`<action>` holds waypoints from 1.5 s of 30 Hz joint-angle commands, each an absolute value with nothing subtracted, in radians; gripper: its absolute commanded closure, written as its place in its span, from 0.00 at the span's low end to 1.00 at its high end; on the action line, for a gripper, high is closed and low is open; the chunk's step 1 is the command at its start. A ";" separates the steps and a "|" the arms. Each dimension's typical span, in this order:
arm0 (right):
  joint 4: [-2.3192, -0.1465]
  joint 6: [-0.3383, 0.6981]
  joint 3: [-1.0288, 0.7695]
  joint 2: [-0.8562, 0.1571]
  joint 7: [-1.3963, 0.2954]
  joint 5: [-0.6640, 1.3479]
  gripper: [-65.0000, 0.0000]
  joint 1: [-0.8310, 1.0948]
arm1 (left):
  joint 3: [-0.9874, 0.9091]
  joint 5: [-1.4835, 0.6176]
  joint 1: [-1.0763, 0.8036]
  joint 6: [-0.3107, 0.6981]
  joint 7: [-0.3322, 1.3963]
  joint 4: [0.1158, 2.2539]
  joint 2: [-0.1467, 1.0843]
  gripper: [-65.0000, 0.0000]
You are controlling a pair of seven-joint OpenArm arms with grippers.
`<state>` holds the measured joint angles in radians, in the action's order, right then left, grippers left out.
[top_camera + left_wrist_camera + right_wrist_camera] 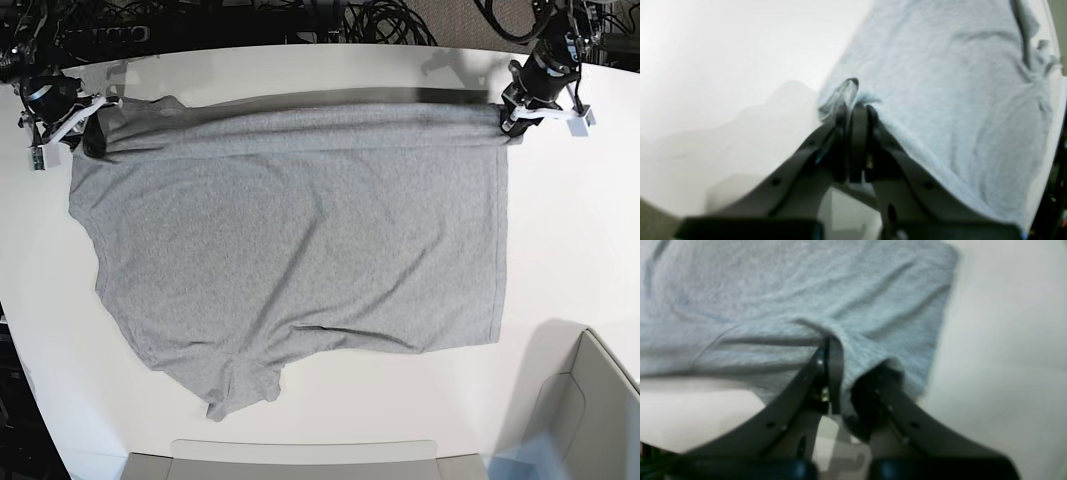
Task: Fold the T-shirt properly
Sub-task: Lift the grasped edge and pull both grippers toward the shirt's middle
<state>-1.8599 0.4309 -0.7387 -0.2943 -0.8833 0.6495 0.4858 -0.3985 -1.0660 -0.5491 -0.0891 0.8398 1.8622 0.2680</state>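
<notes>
Next, I release the T-shirt's near corner from my right gripper on the T-shirt's flat body, just inside its right side edge (pixel 112 246).
The heather-grey T-shirt (pixel 300 240) lies spread on the white table (pixel 570 250), plain side up, one sleeve pointing toward the near edge. Its far edge is stretched in a taut line between both grippers and casts a shadow behind it. My left gripper (pixel 506 124) is at the far right corner, shut on the shirt's corner; in the left wrist view its fingers (pixel 858 113) pinch the bunched edge of the T-shirt (pixel 940 83). My right gripper (pixel 90 135) is at the far left, shut on the fabric; in the right wrist view a fold of the T-shirt (pixel 773 290) sits between its fingers (pixel 835 360).
A grey bin (pixel 300 460) sits at the table's near edge and another (pixel 590 400) at the near right corner. Black cables (pixel 300 20) lie beyond the far edge. Bare table shows to the shirt's right and along the front.
</notes>
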 commanded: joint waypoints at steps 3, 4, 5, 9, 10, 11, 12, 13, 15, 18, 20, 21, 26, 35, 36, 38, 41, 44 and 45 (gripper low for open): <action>-1.874 0.433 -0.699 -0.308 -0.857 0.593 1.00 0.440 | -0.410 -1.075 -0.487 -0.108 0.869 1.874 0.278 1.00; -1.873 0.433 -0.684 -0.308 -0.857 0.581 1.00 0.426 | -0.410 -1.075 -0.472 -0.137 0.878 1.874 0.278 1.00; -1.871 0.433 -0.671 -0.308 -0.857 0.573 1.00 0.415 | -0.410 -1.075 -0.460 -0.168 0.880 1.874 0.278 1.00; -1.857 0.432 -0.638 -0.308 -0.857 0.530 1.00 0.366 | -0.407 -1.073 -0.418 -0.231 0.880 1.868 0.278 1.00; -1.842 0.432 -0.630 -0.309 -0.857 0.519 1.00 0.349 | -0.406 -1.073 -0.407 -0.231 0.880 1.860 0.278 1.00; -1.827 0.432 -0.621 -0.312 -0.857 0.512 1.00 0.334 | -0.403 -1.073 -0.400 -0.231 0.880 1.850 0.278 1.00; -1.810 0.432 -0.613 -0.312 -0.857 0.507 1.00 0.318 | -0.401 -1.073 -0.389 -0.231 0.880 1.831 0.278 1.00; -1.794 0.432 -0.608 -0.312 -0.857 0.503 1.00 0.306 | -0.401 -1.073 -0.378 -0.231 0.880 1.814 0.280 1.00; -1.765 0.432 -0.599 -0.312 -0.857 0.499 1.00 0.278 | -0.400 -1.073 -0.349 -0.231 0.881 1.784 0.280 1.00; -1.725 0.432 -0.581 -0.314 -0.857 0.499 1.00 0.243 | -0.398 -1.073 -0.317 -0.234 0.881 1.770 0.280 1.00; -1.704 0.432 -0.570 -0.314 -0.857 0.499 1.00 0.220 | -0.398 -1.073 -0.297 -0.236 0.881 1.768 0.280 1.00; -1.693 0.432 -0.564 -0.320 -0.855 0.498 1.00 0.211 | -0.398 -1.073 -0.289 -0.236 0.881 1.761 0.280 1.00; -1.627 0.432 -0.524 -0.326 -0.854 0.446 1.00 0.134 | -0.398 -1.073 -0.229 -0.236 0.881 1.667 0.282 1.00; -1.509 0.433 -0.522 -0.326 -0.854 0.443 1.00 0.016 | -0.397 -1.006 -0.133 -0.236 0.881 1.627 0.283 1.00; -1.495 0.433 -0.519 -0.326 -0.854 0.443 1.00 0.005 | -0.394 -0.975 -0.120 -0.231 0.881 1.626 0.283 1.00; -1.469 0.432 -0.489 -0.337 -0.829 0.441 1.00 -0.010 | -0.367 -0.934 -0.094 -0.228 0.881 1.613 0.283 1.00; -1.406 0.426 -0.403 -0.371 -0.737 0.410 1.00 -0.015 | -0.341 -0.897 -0.061 -0.228 0.881 1.600 0.283 1.00; -1.372 0.426 -0.389 -0.375 -0.711 0.395 1.00 -0.031 | -0.335 -0.875 -0.031 -0.228 0.881 1.581 0.283 1.00; -1.369 0.426 -0.389 -0.374 -0.711 0.395 1.00 -0.035 | -0.335 -0.874 -0.022 -0.228 0.880 1.570 0.283 1.00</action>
<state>-1.3495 0.4286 -0.3817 -0.3546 -0.7395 0.3855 -0.0040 -0.3328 -0.8742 -0.0341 -0.2314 0.8898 1.5570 0.2687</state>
